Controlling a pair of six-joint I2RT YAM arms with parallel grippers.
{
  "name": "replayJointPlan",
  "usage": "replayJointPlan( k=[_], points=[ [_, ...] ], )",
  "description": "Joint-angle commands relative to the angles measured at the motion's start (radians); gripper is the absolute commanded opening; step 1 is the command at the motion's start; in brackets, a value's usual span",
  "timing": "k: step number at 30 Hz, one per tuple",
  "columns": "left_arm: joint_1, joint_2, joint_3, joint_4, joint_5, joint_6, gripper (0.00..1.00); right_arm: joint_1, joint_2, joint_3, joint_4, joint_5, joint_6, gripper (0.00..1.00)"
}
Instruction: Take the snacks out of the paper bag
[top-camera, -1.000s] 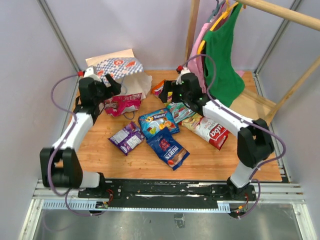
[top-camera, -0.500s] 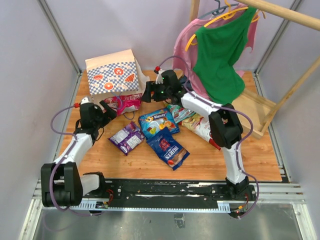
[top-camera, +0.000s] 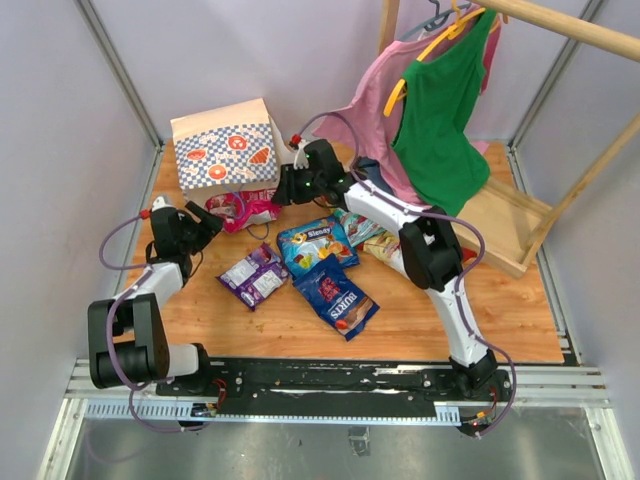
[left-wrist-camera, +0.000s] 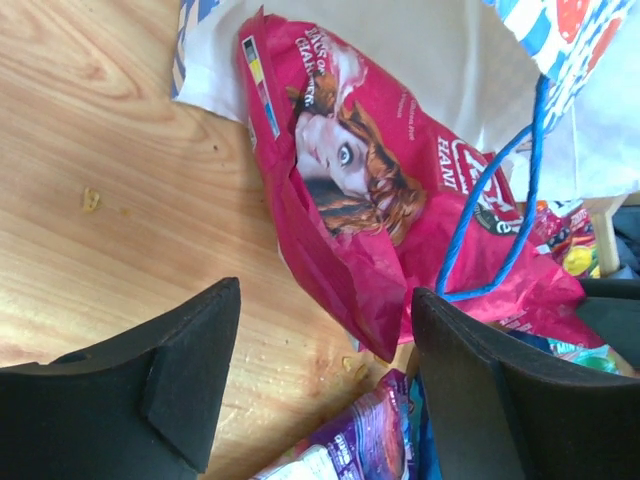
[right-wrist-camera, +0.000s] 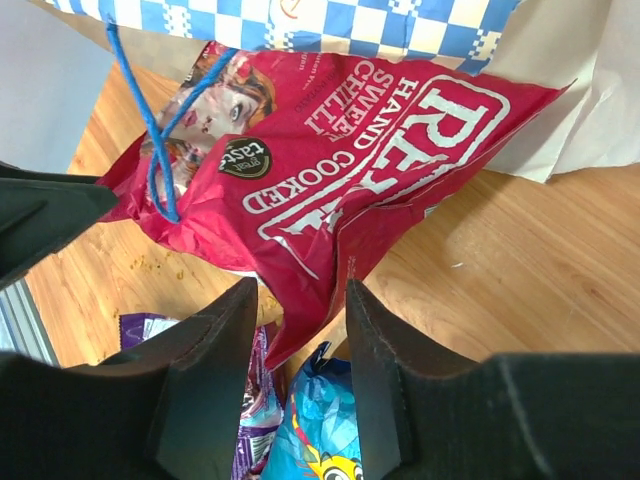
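Observation:
Next, I pinch its ends (right-wrist-camera: 290, 335) with both grippers before pulling the magenta-pink packet clear, as it lies under the blue cord handle with one corner loose in my left gripper.
The paper bag (top-camera: 222, 150) lies on its side at the back left, its blue cord handle (left-wrist-camera: 480, 220) draped over a magenta-pink snack packet (top-camera: 243, 208) lying at its mouth, which faces the front. My left gripper (top-camera: 208, 222) is open at that packet's left end, and the packet's corner (left-wrist-camera: 385, 340) sits between the jaws without being pinched. From the right, my right gripper (top-camera: 280, 190) stands narrowly open around the packet's other corner (right-wrist-camera: 300, 320). A purple packet (top-camera: 254, 275), two blue packets (top-camera: 315, 245) (top-camera: 337, 295) and a green-orange one (top-camera: 358, 225) lie on the wooden table.
A green garment (top-camera: 440, 110) and a pink one (top-camera: 370, 100) hang from a wooden rail at the back right, close over my right arm. The rack's wooden base (top-camera: 510, 225) lies at the right. Crumbs (left-wrist-camera: 395, 365) dot the table.
The bag's upper side went from lifted to dropped back down. My right arm swung left to the magenta packet, and the left gripper drew back toward the left. Both jaws narrowed. The garments swayed.

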Motion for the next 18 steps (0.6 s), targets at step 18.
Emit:
replayJointPlan(
  k=[18],
  points=[
    [0.076, 0.082, 0.011, 0.252, 0.163, -0.077, 0.32, 0.013, 0.060, 0.065, -0.064, -0.017, 0.004, 0.05]
  ],
)
